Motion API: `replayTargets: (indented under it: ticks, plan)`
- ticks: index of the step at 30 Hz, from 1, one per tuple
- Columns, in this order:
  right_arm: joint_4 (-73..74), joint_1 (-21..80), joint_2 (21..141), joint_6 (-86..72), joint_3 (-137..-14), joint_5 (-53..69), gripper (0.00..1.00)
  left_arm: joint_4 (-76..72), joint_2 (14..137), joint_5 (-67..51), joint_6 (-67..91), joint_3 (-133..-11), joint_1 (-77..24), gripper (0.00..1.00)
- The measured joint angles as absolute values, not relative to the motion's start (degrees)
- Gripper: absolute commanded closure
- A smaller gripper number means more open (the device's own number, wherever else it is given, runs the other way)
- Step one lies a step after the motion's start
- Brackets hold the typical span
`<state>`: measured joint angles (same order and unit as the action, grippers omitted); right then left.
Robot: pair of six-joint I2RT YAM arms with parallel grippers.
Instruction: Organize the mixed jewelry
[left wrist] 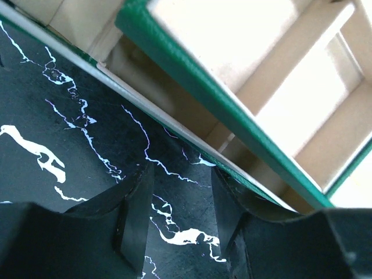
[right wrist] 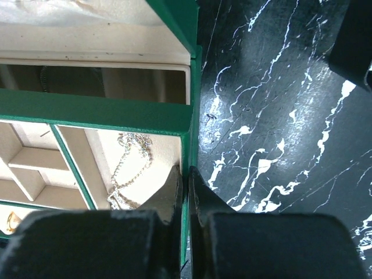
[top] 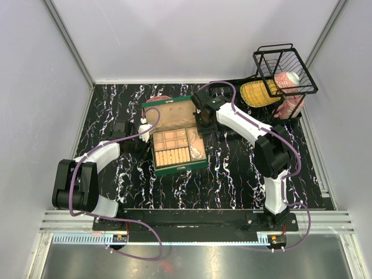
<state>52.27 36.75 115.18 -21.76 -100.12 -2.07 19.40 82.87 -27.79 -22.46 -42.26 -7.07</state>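
Note:
Next, my right gripper releases the compartment tray down inside the green box [top: 178, 147], its back edge near the open lid.
The green box [top: 180, 167] stands open mid-table, with tan compartments. A silvery chain necklace [right wrist: 130, 165] lies in its right-hand compartment, also seen from above [top: 197, 150]. A small gold ring [right wrist: 11, 221] shows in a compartment at the lower left. My right gripper [right wrist: 187, 172] is shut on the right wall [right wrist: 187, 139] of the box's inner tray, one finger inside and one outside; it sits at the box's right side [top: 201, 123]. My left gripper [left wrist: 183, 195] is open and empty, low over the marble table, next to the box's left edge [left wrist: 192, 75] [top: 144, 129].
A black wire basket [top: 285, 70] stands at the back right, with a yellow object [top: 258, 93] and a pink one [top: 290, 100] in it. A small black object [top: 120, 129] lies left of the box. Grey walls enclose the black marble table [top: 232, 168].

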Motion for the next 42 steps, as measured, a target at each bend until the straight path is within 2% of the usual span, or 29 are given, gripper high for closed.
replayTargets:
  ticks: [42]
  plan:
    - [53.45, 36.97, 117.99, -18.70, -104.79, -4.01, 1.00, 18.57, 77.80, -29.34, -22.39, -39.70, -8.25, 0.52]
